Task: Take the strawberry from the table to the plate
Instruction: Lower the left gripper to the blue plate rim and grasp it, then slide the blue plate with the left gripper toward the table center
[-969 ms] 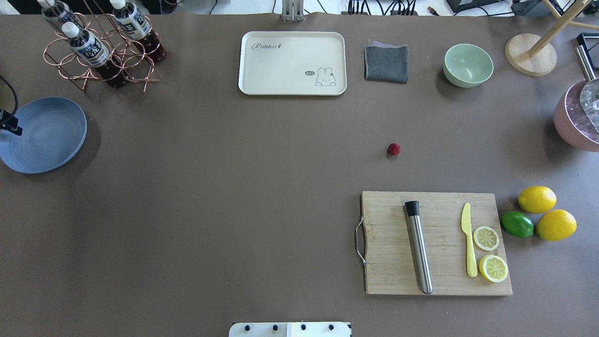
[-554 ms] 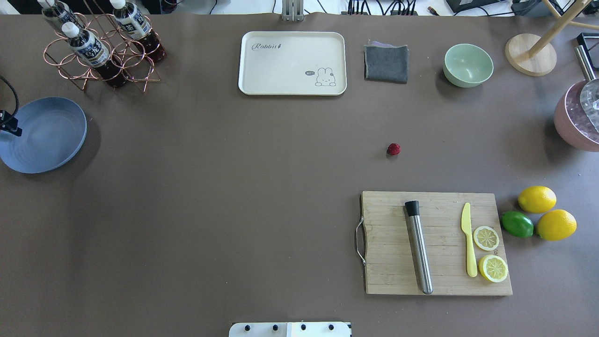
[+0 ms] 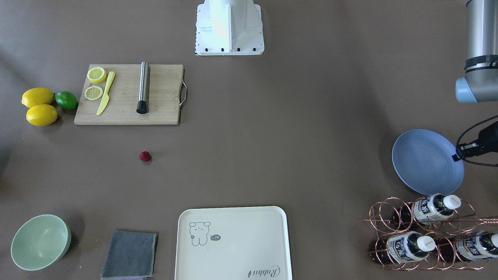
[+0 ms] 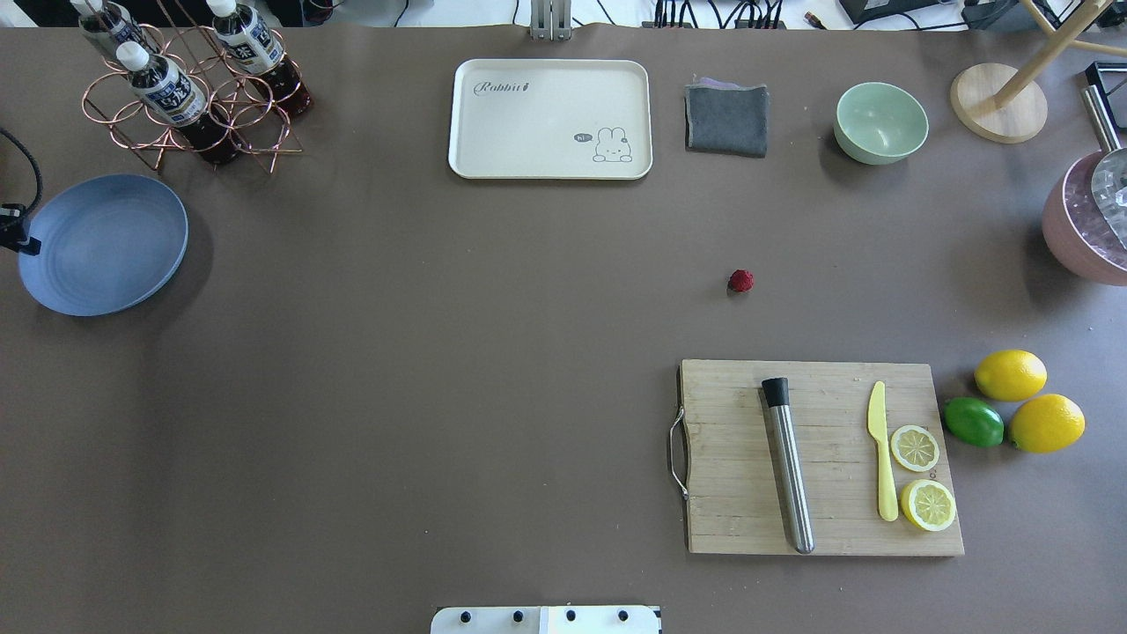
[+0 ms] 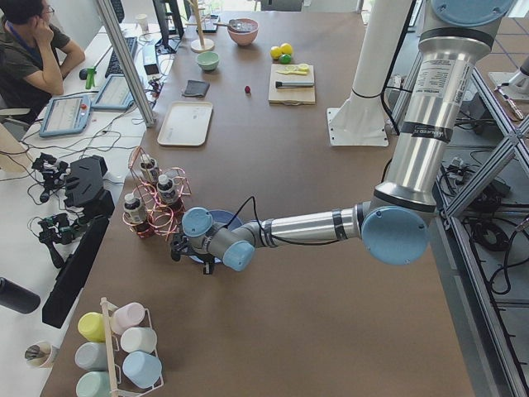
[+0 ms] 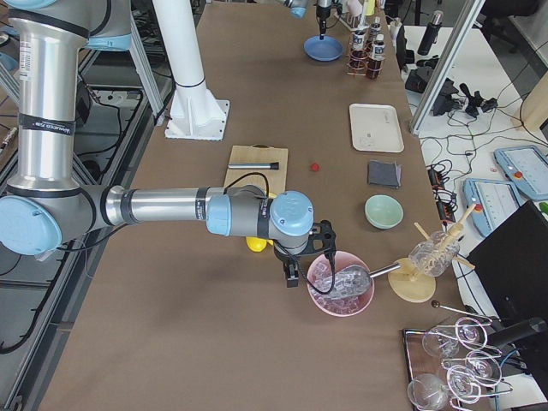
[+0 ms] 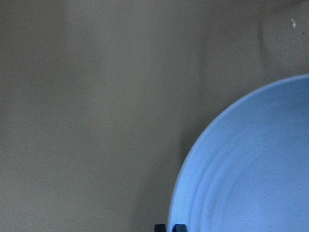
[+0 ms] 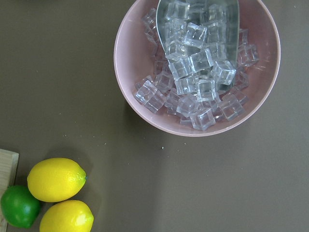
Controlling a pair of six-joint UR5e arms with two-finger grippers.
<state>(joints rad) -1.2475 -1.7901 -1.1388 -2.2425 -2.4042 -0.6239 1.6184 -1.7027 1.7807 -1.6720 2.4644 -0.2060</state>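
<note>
My left gripper is going to put the blue plate down on the bare table [image 3: 233, 126] beside the cutting board's metal handle.
The strawberry [image 4: 740, 281] [image 3: 145, 156] lies alone on the brown table [image 4: 440, 352], right of centre and above the cutting board. Far from it, at the table's left edge, is the blue plate [image 4: 104, 245] [image 3: 426, 161]. My left gripper [image 7: 170, 227] is shut on the plate's rim [image 7: 181, 193]; only its two black fingertips show at the bottom of the left wrist view. My right gripper [image 6: 295, 272] hovers beside the pink ice bowl, near the lemons. I cannot tell whether it is open or shut.
A cutting board [image 4: 819, 458] holds a steel muddler, a yellow knife and lemon slices. Two lemons [image 4: 1011, 374] and a lime [image 4: 973, 422] lie right of it. Tray [image 4: 550, 119], cloth [image 4: 726, 119], green bowl [image 4: 880, 123] and bottle rack [image 4: 189, 88] line the far edge. A pink bowl of ice [image 8: 198, 67] stands at the right.
The plate has shifted to the right and slightly away from the robot, into fuller view at the table's left edge. The strawberry has not moved.
</note>
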